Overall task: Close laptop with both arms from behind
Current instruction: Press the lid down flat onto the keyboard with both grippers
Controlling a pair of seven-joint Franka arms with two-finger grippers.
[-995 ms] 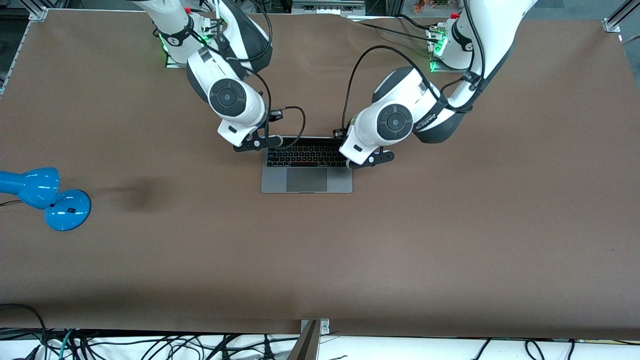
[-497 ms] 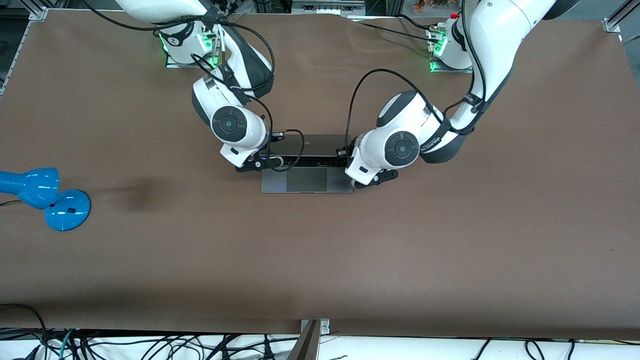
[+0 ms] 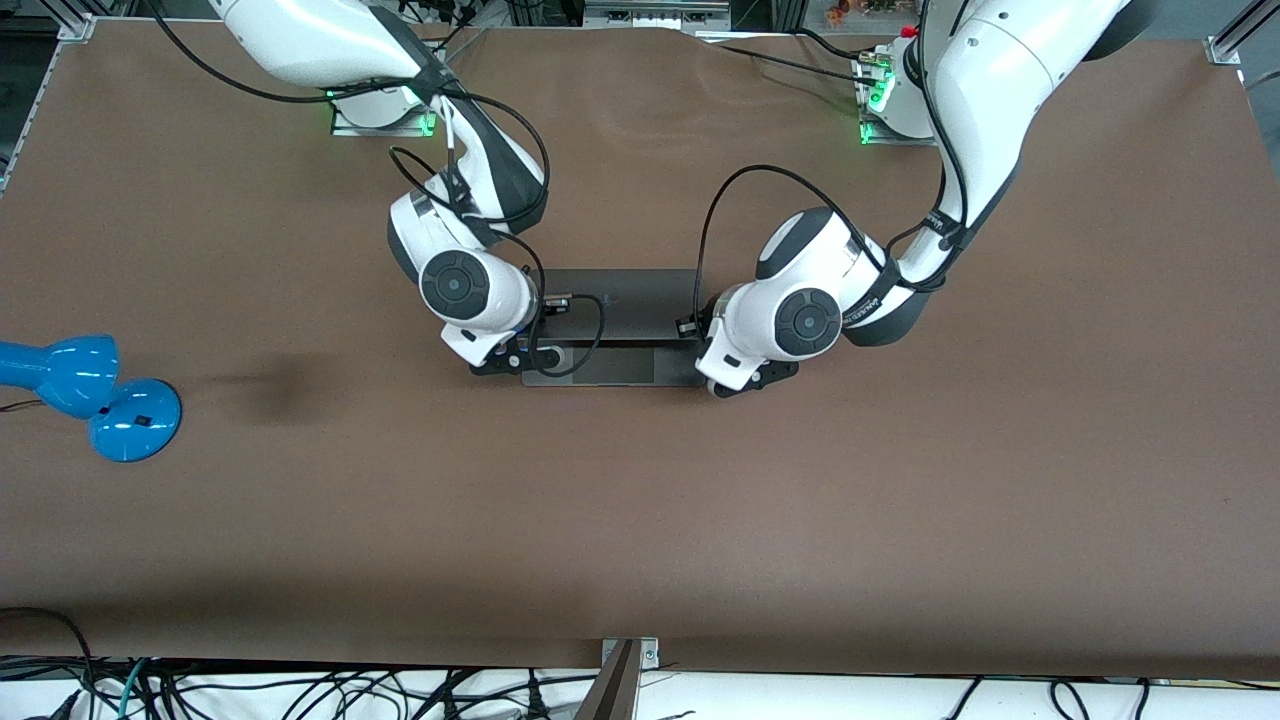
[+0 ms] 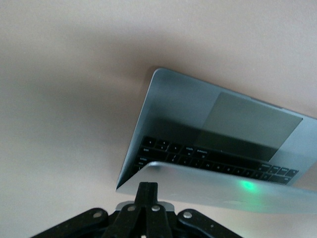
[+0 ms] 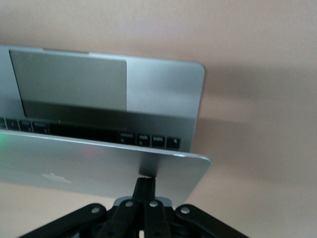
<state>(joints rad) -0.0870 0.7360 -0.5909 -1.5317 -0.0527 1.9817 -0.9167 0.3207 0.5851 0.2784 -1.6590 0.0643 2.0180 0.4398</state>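
Observation:
My left gripper needs to let go once the laptop's lid rests flat over the keyboard and trackpad (image 3: 613,328) (image 4: 234,151).
The space-grey laptop (image 3: 640,300) lies mid-table with its lid pushed low over the base, leaving a narrow wedge open. In the front view only the lid's back and a strip of trackpad show. My left gripper (image 3: 745,383) is shut, fingertips pressed on the lid's back near the corner toward the left arm's end; the left wrist view shows this gripper (image 4: 147,190) against the lid (image 4: 213,191) over the keyboard. My right gripper (image 3: 512,358) is shut, pressing the lid's other corner; the right wrist view shows this gripper (image 5: 145,183) on the lid (image 5: 99,166), whose apple logo shows.
A blue desk lamp (image 3: 90,395) lies on the brown table at the right arm's end. Cables hang past the table edge nearest the front camera. Black cables loop from both wrists over the laptop's lid.
Both grippers moved toward the front camera and down, pushing the lid from upright to nearly shut. The keyboard, visible before in the front view, is now covered by the lid.

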